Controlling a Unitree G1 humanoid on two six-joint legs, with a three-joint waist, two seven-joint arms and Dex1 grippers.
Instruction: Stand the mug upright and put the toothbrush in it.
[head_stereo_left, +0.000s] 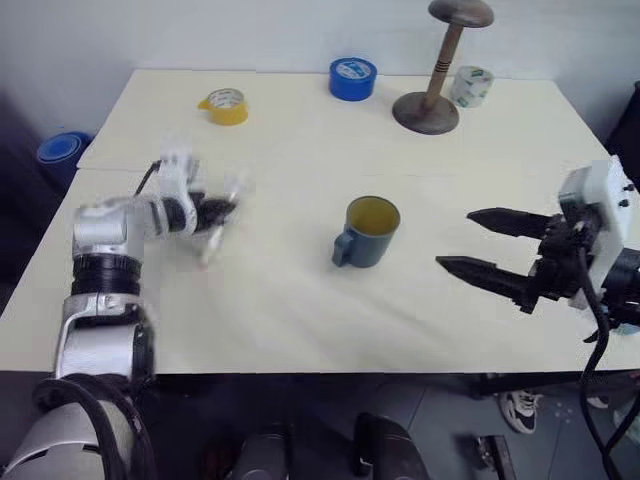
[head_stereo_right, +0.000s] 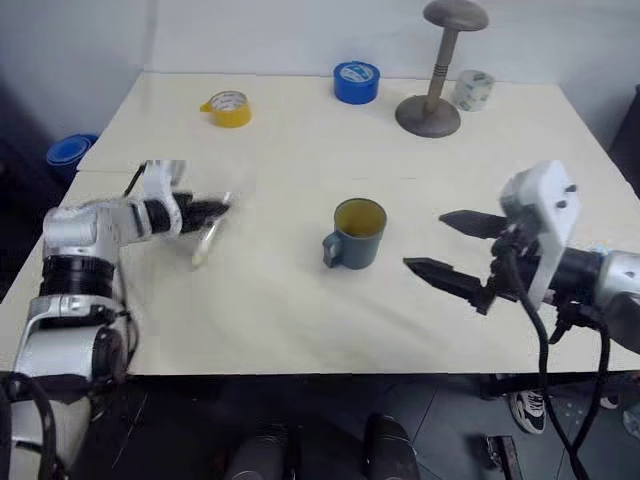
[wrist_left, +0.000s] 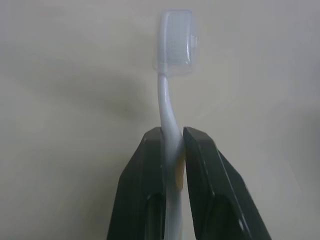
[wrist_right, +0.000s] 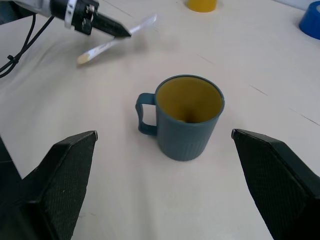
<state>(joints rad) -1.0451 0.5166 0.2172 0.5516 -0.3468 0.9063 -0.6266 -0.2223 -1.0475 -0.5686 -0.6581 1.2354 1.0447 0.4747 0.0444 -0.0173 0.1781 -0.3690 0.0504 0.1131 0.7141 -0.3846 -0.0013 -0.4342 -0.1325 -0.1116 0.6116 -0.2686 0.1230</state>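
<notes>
Next, my left gripper releases the toothbrush inside the dark teal mug (head_stereo_left: 379, 222), so it leans on the mug's rim opposite the mug's handle.
The dark teal mug (head_stereo_left: 368, 232) stands upright near the middle of the table (head_stereo_left: 300, 320), with its handle toward my left and its yellowish inside showing. My left gripper (head_stereo_left: 222, 210) is to the left of the mug, above the table, shut on the toothbrush (wrist_left: 169, 107). In the left wrist view its white head (wrist_left: 176, 45) sticks out past the fingertips. The right wrist view shows the toothbrush (wrist_right: 117, 39) slanting beyond the mug (wrist_right: 187, 117). My right gripper (head_stereo_left: 455, 238) is open to the right of the mug, pointing at it, with nothing between its fingers.
Along the table's far side are a yellow tape roll (head_stereo_left: 226, 105), a bright blue tape roll (head_stereo_left: 353, 78), a wooden stand (head_stereo_left: 440, 70) and a clear tape roll (head_stereo_left: 471, 86). A blue object (head_stereo_left: 62, 150) sits off the table's left edge.
</notes>
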